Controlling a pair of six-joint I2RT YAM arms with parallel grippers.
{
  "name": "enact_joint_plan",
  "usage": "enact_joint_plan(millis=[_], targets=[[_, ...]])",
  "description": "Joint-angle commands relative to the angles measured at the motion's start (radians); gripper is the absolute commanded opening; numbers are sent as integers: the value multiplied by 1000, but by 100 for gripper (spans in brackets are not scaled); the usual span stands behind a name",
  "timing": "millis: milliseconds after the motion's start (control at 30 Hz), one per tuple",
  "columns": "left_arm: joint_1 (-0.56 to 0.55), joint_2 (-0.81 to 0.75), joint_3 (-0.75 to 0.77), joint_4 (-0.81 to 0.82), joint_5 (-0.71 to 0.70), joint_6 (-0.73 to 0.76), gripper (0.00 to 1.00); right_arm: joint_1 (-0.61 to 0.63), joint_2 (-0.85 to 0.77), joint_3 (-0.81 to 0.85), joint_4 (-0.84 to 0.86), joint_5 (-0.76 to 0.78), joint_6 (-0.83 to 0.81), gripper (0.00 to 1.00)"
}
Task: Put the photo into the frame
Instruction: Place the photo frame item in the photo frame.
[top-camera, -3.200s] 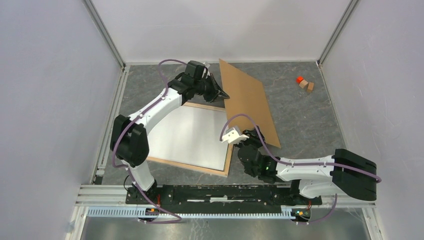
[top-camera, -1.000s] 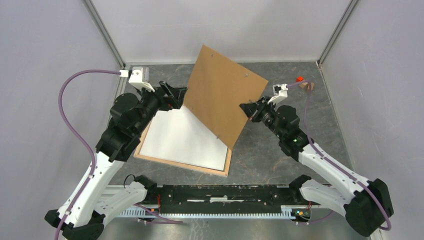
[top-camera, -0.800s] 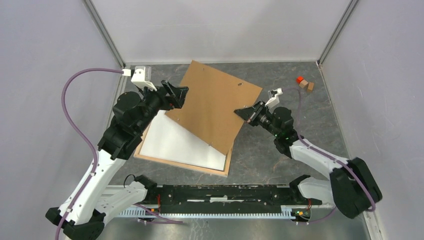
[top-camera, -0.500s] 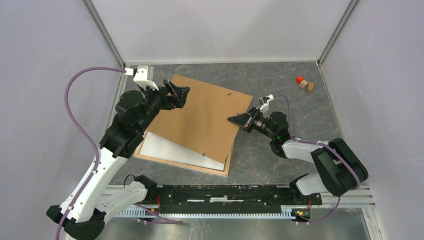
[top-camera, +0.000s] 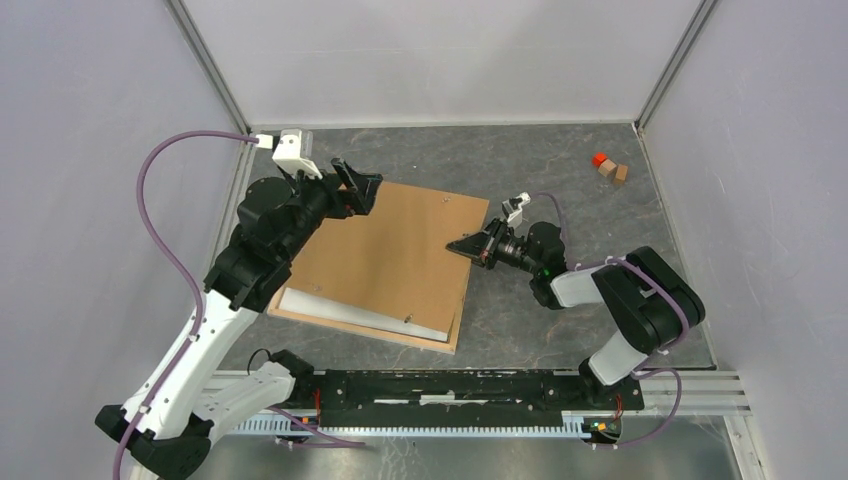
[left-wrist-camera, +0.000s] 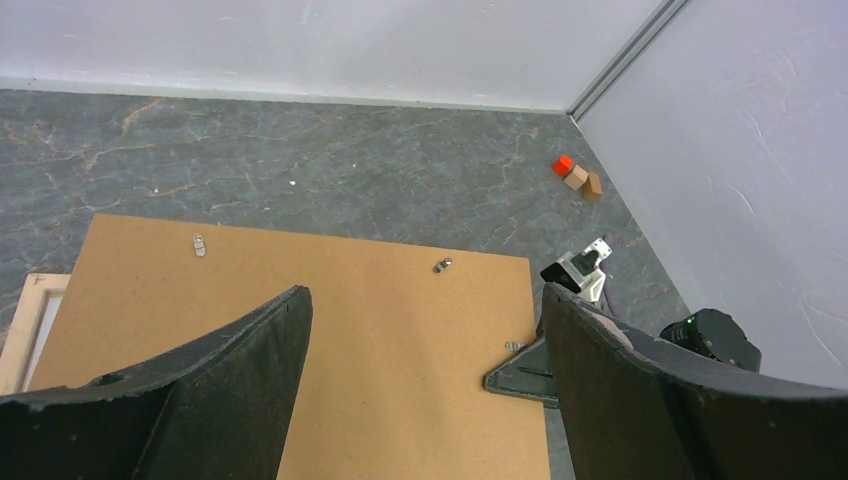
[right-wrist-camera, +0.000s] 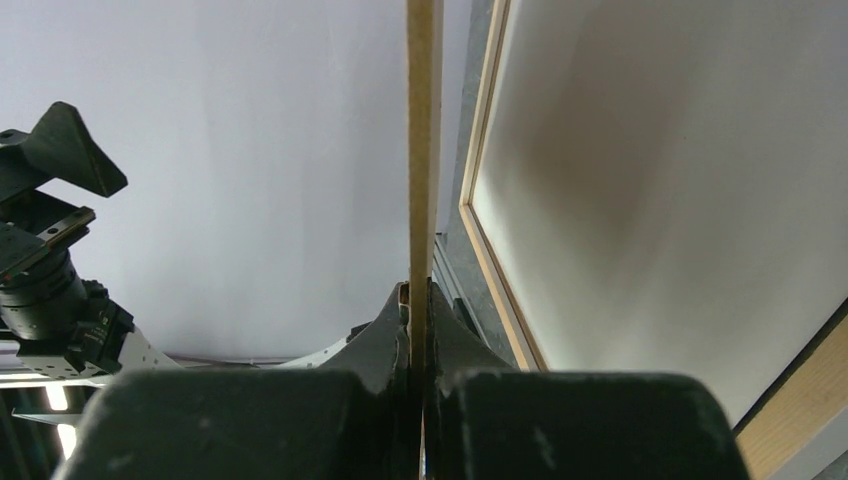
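Observation:
My right gripper is to place the brown backing board between the pale wood rails. It will let go of the board flat over the white sheet (top-camera: 371, 266) there.
The frame (top-camera: 360, 331) lies flat at left of centre, pale wood rails up. A white sheet (top-camera: 320, 305) lies inside it, blank face up; the photo's printed side is hidden. A brown backing board (top-camera: 390, 250) covers most of the sheet, still slightly raised at its right edge. My right gripper (top-camera: 462, 245) is shut on that right edge, and the right wrist view shows the board's thin edge (right-wrist-camera: 424, 150) pinched between its jaws (right-wrist-camera: 418, 290). My left gripper (top-camera: 355, 190) hangs open above the board's far left corner, with nothing between its fingers (left-wrist-camera: 425, 300).
An orange block and small wooden blocks (top-camera: 610, 168) sit at the far right corner of the grey table. White walls close in the left, back and right sides. The arms' mounting rail (top-camera: 440, 385) runs along the near edge.
The board has swung down from steeply tilted to almost flat over the frame and sheet. My right gripper came down and left with its edge. The left gripper opened and rose near the far left corner.

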Motion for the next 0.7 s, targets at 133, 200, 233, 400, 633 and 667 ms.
enact_joint_plan(millis=[133, 200, 233, 400, 633, 667], targets=[[0, 6, 3, 38, 10, 26, 90, -3, 75, 69, 157, -65, -1, 0], [0, 8, 3, 38, 12, 25, 90, -3, 93, 72, 155, -65, -4, 0], [0, 7, 3, 38, 12, 25, 90, -3, 103, 77, 153, -66, -9, 0], [0, 6, 5, 38, 13, 25, 90, -3, 147, 107, 140, -73, -16, 0], [0, 3, 7, 33, 15, 23, 90, 0, 196, 147, 122, -87, -18, 0], [-1, 2, 8, 33, 16, 23, 90, 1, 202, 151, 122, -89, -16, 0]])
